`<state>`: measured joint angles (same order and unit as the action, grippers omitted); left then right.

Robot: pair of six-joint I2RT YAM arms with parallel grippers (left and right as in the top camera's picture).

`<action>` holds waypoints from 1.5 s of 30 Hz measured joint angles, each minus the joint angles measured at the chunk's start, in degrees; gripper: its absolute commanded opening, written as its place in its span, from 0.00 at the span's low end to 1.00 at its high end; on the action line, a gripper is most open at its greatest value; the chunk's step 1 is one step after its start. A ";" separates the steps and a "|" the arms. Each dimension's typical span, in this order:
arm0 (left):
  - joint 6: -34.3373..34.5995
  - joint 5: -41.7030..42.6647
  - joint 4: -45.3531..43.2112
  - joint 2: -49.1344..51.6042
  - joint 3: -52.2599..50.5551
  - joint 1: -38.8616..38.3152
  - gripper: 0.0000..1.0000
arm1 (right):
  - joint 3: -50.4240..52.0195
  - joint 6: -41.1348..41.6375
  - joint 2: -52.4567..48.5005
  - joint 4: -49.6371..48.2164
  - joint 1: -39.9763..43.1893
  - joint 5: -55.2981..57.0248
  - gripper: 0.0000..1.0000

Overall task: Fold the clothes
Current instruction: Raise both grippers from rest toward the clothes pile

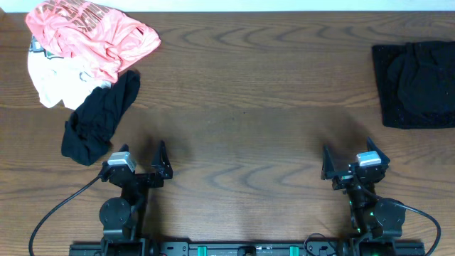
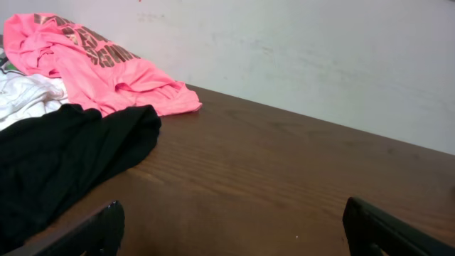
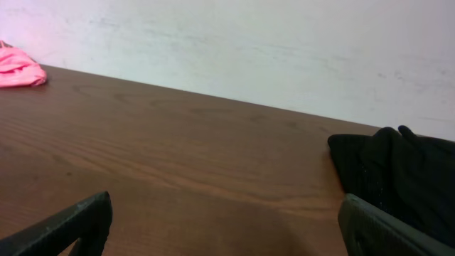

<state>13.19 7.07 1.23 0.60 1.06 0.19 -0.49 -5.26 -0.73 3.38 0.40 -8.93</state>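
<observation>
Next, my left gripper should go to the crumpled black garment's far end (image 1: pixel 126 85) (image 2: pixel 139 128), close to the coral-pink shirt, and close there.
A crumpled plain black garment (image 1: pixel 99 121) lies at the left of the table, beside the pile of other clothes; it also shows in the left wrist view (image 2: pixel 64 160). A folded black garment (image 1: pixel 416 84) lies at the far right and shows in the right wrist view (image 3: pixel 398 178). My left gripper (image 1: pixel 146 165) is open and empty near the front edge, just right of the crumpled garment; in its wrist view its jaws (image 2: pixel 231 224) stand wide over bare wood. My right gripper (image 1: pixel 350 162) is open and empty at the front right, and its jaws (image 3: pixel 227 220) are wide too.
A coral-pink printed shirt (image 1: pixel 89 35) lies on a white garment (image 1: pixel 50 78) at the back left corner. The wooden table (image 1: pixel 242 107) runs to a white wall behind. The arm bases stand at the front edge.
</observation>
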 measured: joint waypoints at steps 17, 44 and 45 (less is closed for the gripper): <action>0.00 0.00 0.00 0.00 0.00 0.00 0.98 | 0.00 0.00 0.00 -0.02 0.00 0.00 0.99; 0.00 0.00 -0.17 0.00 0.00 0.00 0.98 | 0.00 0.00 0.00 -0.70 0.00 -1.88 0.99; 0.02 0.04 -0.26 0.00 0.00 0.00 0.98 | 0.04 0.00 0.00 -1.25 0.00 -3.37 0.99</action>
<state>13.21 7.11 0.97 0.60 1.06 0.19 -0.45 -5.26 -0.73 2.13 0.40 -12.29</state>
